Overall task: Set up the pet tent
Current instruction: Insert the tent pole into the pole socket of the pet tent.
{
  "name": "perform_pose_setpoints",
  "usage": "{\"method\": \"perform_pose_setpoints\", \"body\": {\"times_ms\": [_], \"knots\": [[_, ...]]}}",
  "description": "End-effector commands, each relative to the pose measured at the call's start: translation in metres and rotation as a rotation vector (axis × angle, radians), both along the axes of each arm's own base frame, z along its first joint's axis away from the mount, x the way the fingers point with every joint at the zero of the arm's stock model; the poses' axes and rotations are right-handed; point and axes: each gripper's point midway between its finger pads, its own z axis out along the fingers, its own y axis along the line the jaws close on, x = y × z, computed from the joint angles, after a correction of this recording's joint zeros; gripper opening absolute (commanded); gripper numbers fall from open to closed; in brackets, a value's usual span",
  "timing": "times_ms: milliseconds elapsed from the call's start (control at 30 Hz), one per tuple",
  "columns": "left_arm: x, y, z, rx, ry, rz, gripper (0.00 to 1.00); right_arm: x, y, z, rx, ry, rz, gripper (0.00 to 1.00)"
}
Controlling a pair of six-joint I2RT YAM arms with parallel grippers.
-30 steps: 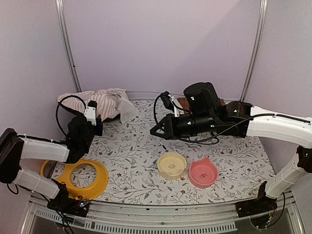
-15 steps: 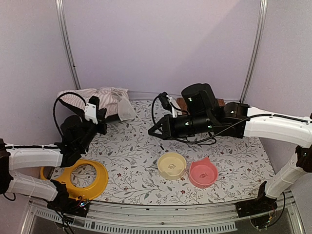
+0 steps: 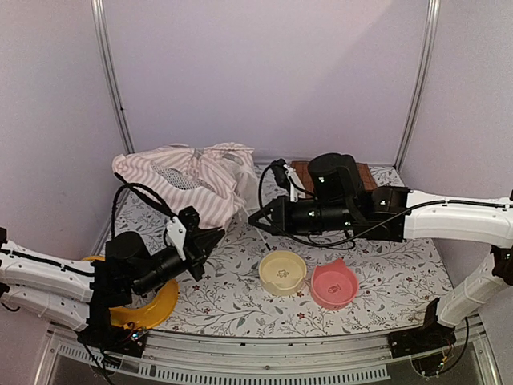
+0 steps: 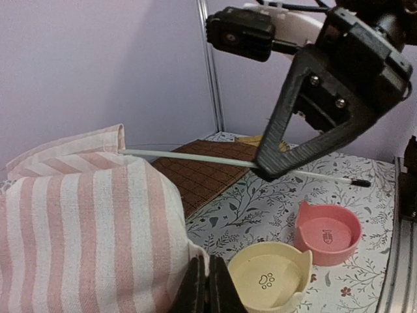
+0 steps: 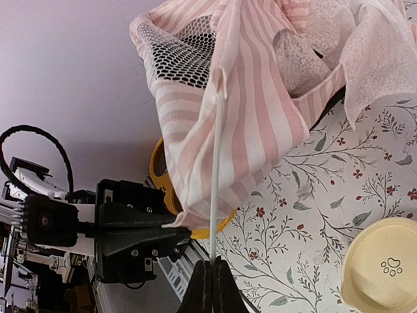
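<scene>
The pole's black end points away from the fabric corner of the raised tent, so next my left gripper lowers and retakes that corner [image 5: 189, 215] beside the pole.
The pet tent [image 3: 196, 180] is a bundle of pink-and-white striped fabric with a white mesh panel, held up above the back left of the table. My left gripper [image 3: 216, 236] is shut on a front corner of its fabric; the left wrist view shows the cloth [image 4: 85, 222] pinched between the closed fingers [image 4: 209, 280]. My right gripper [image 3: 254, 218] is shut on a thin clear pole [image 5: 215, 189] that runs into a striped sleeve of the tent [image 5: 247, 124]. In the left wrist view this pole [image 4: 195, 158] passes through the right gripper's tip [image 4: 267, 172].
A cream bowl [image 3: 282, 273] and a pink bowl [image 3: 333, 285] sit in front of the right arm. A yellow ring [image 3: 154, 302] lies at the front left under the left arm. A brown quilted mat [image 3: 298, 168] is behind the right arm.
My left gripper has closed on the tent's fabric and pulled it forward and to the right, spreading the tent out. The right gripper has kept its hold on the pole and barely shifted.
</scene>
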Motion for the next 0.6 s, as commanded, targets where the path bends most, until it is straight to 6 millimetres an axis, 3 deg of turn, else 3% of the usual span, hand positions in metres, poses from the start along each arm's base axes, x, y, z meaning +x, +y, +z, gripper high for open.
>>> {"method": "perform_pose_setpoints", "body": {"times_ms": [0, 300, 400, 567], "knots": [[-0.02, -0.017, -0.011, 0.026, 0.025, -0.025, 0.0, 0.018, -0.003, 0.046, 0.2, -0.086, -0.089, 0.0], [-0.051, -0.056, -0.036, 0.062, 0.124, -0.17, 0.0, 0.029, 0.005, 0.032, 0.228, -0.1, -0.153, 0.0], [-0.048, -0.052, -0.046, 0.028, 0.17, -0.15, 0.0, 0.037, 0.011, 0.004, 0.177, -0.083, -0.181, 0.0], [-0.048, -0.042, -0.068, -0.01, 0.287, -0.137, 0.0, 0.037, 0.037, -0.055, 0.083, -0.012, -0.116, 0.0]]}}
